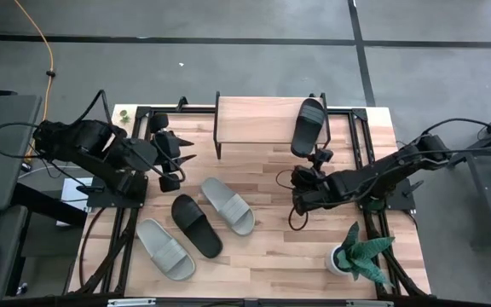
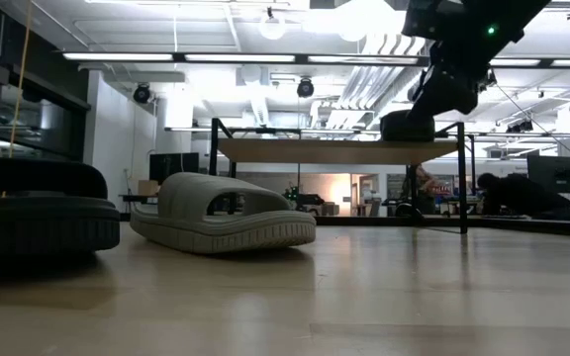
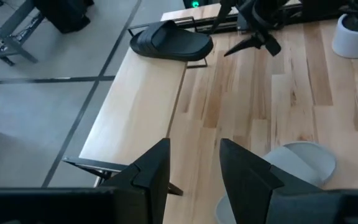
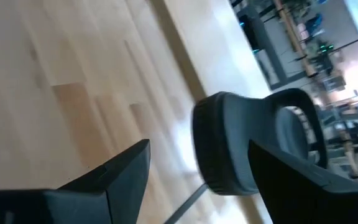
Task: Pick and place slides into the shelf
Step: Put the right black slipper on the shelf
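I see the shelved black slide slanting in from the shelf's end, so next I take its heel (image 1: 301,150) with my right gripper and swing it straight along that end of the shelf.
The shelf (image 1: 258,119) stands at the table's far edge, and one black slide (image 1: 308,126) lies sole down on its right part, also in the right wrist view (image 4: 241,143). On the tabletop lie a grey-green slide (image 1: 227,205), a black slide (image 1: 196,224) and a second grey-green slide (image 1: 165,247), all sole down. My right gripper (image 1: 314,162) is open just near of the shelved slide's near end, its fingers (image 4: 123,171) apart before it. My left gripper (image 1: 181,158) hovers partly closed over the table's left part, left of the shelf (image 3: 135,118).
A potted plant (image 1: 356,251) stands at the table's near right corner. The shelf's black legs (image 2: 462,183) rise from the tabletop. Bare board spans the shelf left of the black slide. A person (image 2: 522,193) shows in the room beyond.
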You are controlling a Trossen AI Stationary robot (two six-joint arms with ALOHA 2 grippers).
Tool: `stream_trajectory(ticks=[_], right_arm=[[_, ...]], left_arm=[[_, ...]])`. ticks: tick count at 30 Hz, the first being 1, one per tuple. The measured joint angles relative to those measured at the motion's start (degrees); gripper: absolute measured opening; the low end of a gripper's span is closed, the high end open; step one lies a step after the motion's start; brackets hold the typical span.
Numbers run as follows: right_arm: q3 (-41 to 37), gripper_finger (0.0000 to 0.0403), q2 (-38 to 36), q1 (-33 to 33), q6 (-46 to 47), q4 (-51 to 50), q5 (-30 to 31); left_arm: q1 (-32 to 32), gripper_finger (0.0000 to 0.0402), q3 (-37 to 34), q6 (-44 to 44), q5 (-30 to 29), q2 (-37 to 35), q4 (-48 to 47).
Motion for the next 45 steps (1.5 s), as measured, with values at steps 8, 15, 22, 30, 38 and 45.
stream_trajectory(ticks=[8,15,22,30,38,45], right_arm=[[-0.1,0.0261,0.0,-1.0,-3.5,0.0,1.8],[-0.4,0.0261,0.0,-2.4,-6.1,0.0,1.9],[-0.4,0.0241,0.0,-3.6,-6.6,0.0,2.2],[-0.5,0.0188,0.4,-4.0,-6.5,-0.2,-0.4],[-0.5,0.0184,0.4,-4.6,-6.4,-0.4,-0.6],[-0.5,0.0183,0.4,-7.5,-6.6,-0.8,-1.2]], left_arm=[[0.0,0.0127,0.0,0.8,0.9,0.1,-0.2],[0.0,0.0127,0.0,0.8,1.0,0.2,0.1],[0.0,0.0127,0.0,0.8,1.3,0.2,0.1],[0.0,0.0127,0.0,0.6,1.5,0.2,0.1],[0.0,0.0127,0.0,0.6,1.5,0.2,0.1],[0.0,0.0126,0.0,0.3,1.5,0.2,0.1]])
